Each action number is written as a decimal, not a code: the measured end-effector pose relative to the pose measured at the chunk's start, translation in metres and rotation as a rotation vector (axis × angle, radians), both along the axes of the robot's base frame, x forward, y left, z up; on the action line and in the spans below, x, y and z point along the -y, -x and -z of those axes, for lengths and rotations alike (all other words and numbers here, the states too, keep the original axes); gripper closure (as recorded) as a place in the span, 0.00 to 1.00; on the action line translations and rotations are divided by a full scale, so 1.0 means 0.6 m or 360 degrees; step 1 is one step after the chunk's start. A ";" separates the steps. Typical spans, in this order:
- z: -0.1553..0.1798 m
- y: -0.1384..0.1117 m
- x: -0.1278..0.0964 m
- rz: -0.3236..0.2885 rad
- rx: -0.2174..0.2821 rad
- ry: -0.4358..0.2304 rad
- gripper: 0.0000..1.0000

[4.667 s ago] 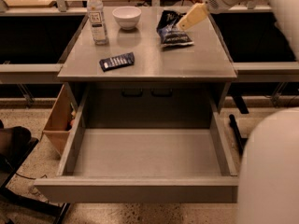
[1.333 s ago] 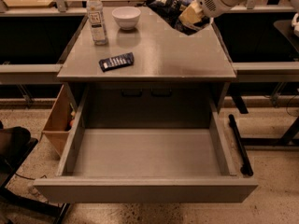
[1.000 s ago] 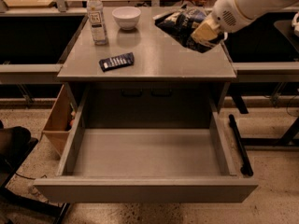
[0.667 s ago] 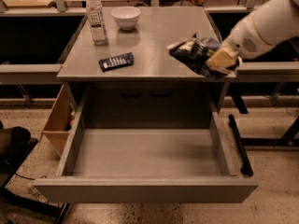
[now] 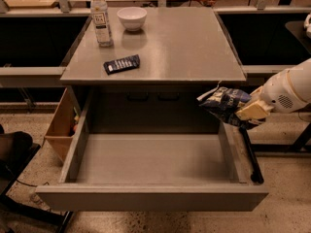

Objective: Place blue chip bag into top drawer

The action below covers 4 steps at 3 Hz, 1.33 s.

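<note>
Next, I release the blue chip bag, now in the air over the drawer's side wall, on the back part of the top drawer's grey bottom [image 5: 176, 140], near its middle.
The top drawer [image 5: 146, 198] is pulled wide open below the grey cabinet top, and its grey inside is bare. My gripper [image 5: 247, 112] is at the right, shut on the blue chip bag [image 5: 224, 104], a crinkled dark-blue foil bag with pale markings. It holds the bag in the air over the drawer's right side wall, below the level of the cabinet top. The white arm [image 5: 289, 90] reaches in from the right edge.
On the cabinet top [image 5: 184, 47] stand a clear water bottle [image 5: 100, 16] and a white bowl [image 5: 132, 18] at the back left, with a flat dark-blue bar packet [image 5: 122, 64] in front. A cardboard box [image 5: 61, 125] sits left of the drawer.
My gripper has lifted the blue chip bag off the back right of the cabinet top, carried it forward and down, and now holds it beside the open drawer's right side.
</note>
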State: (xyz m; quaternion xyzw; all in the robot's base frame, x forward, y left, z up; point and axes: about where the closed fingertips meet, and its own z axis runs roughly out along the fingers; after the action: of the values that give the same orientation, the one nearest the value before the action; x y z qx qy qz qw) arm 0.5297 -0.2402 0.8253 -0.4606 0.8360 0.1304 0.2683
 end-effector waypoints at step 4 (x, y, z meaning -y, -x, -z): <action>0.167 0.040 -0.230 -0.0326 -0.0132 0.0077 1.00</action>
State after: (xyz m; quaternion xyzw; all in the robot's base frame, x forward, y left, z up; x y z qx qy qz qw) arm 0.5059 -0.1020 0.7248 -0.5443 0.7977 0.1560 0.2075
